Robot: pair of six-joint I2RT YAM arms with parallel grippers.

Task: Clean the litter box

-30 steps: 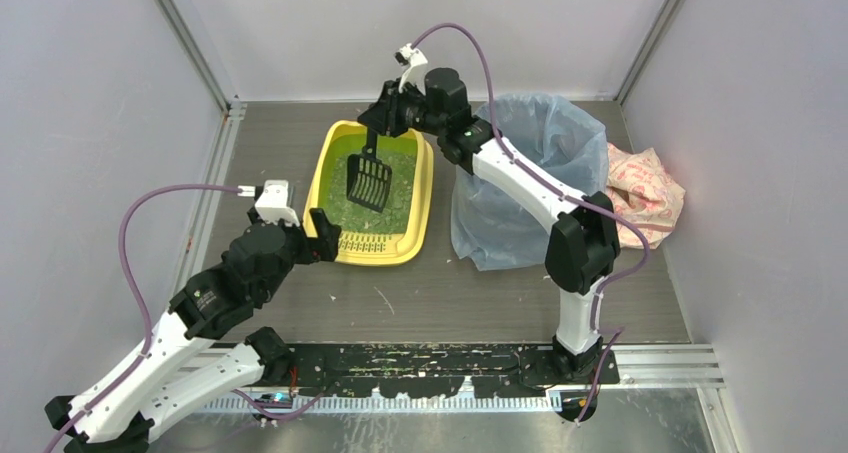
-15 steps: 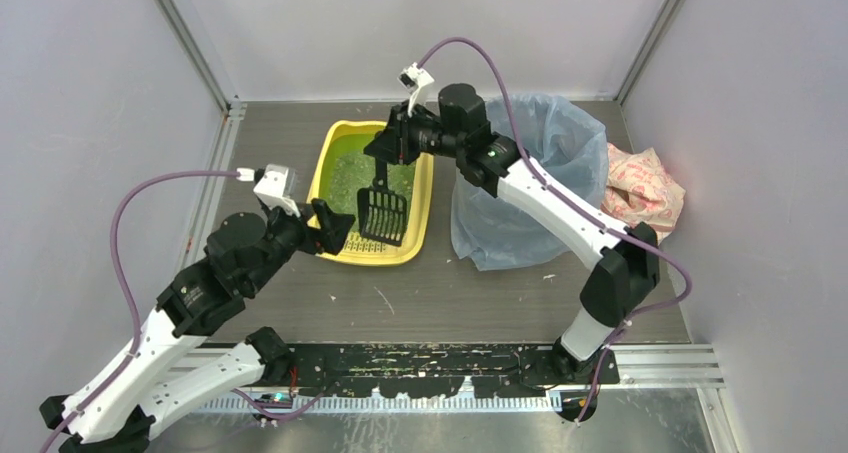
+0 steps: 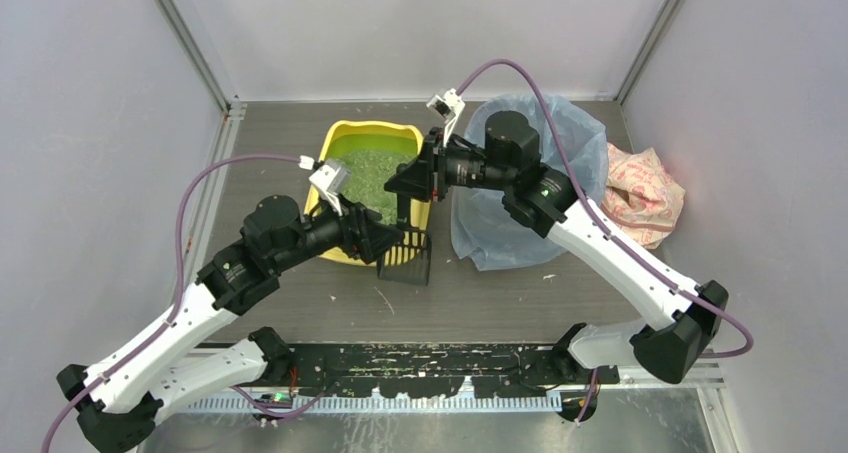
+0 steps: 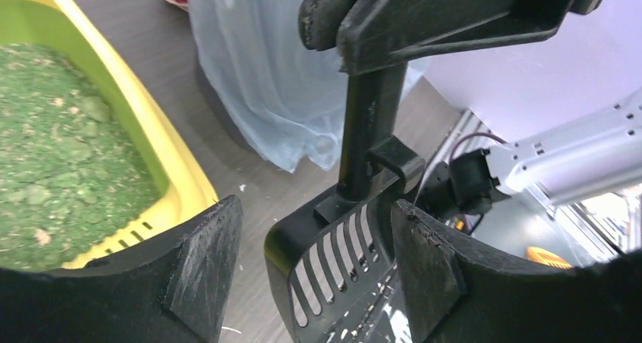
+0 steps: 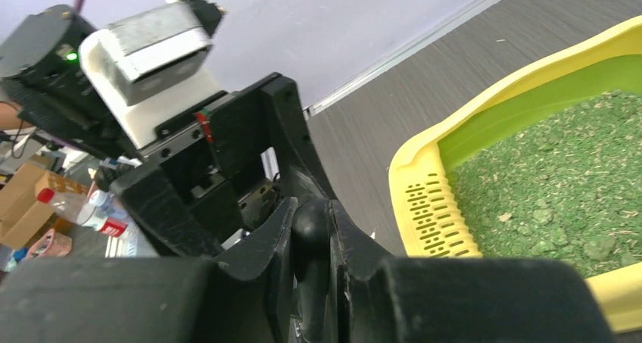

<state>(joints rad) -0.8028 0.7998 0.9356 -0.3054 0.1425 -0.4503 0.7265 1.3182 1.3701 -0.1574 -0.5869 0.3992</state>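
Note:
I have the fingers of my left gripper on either side of the black scoop's slotted head, so next I will close my left gripper and let go of the handle [image 4: 370,123] with my right gripper.
The yellow litter box [image 3: 326,159] with green litter [image 3: 372,178] lies at the table's middle back; it also shows in the left wrist view [image 4: 155,142] and the right wrist view [image 5: 424,184]. My right gripper [image 3: 411,186] is shut on the handle of the black slotted scoop [image 3: 404,256], holding it upright beside the box's near right corner. In the right wrist view the handle [image 5: 312,237] sits clamped between the fingers. My left gripper [image 3: 385,246] is open, its fingers on either side of the scoop's head [image 4: 333,263], not closed on it.
A tall bin lined with a blue translucent bag [image 3: 520,188] stands right of the litter box. A pink patterned cloth bundle [image 3: 640,191] lies further right by the wall. Small litter bits are scattered on the table near the front rail [image 3: 430,358].
My right gripper carried the scoop out of the litter box, toward the near right, past the box's rim. My left gripper moved right from the box's near left corner to straddle the scoop head.

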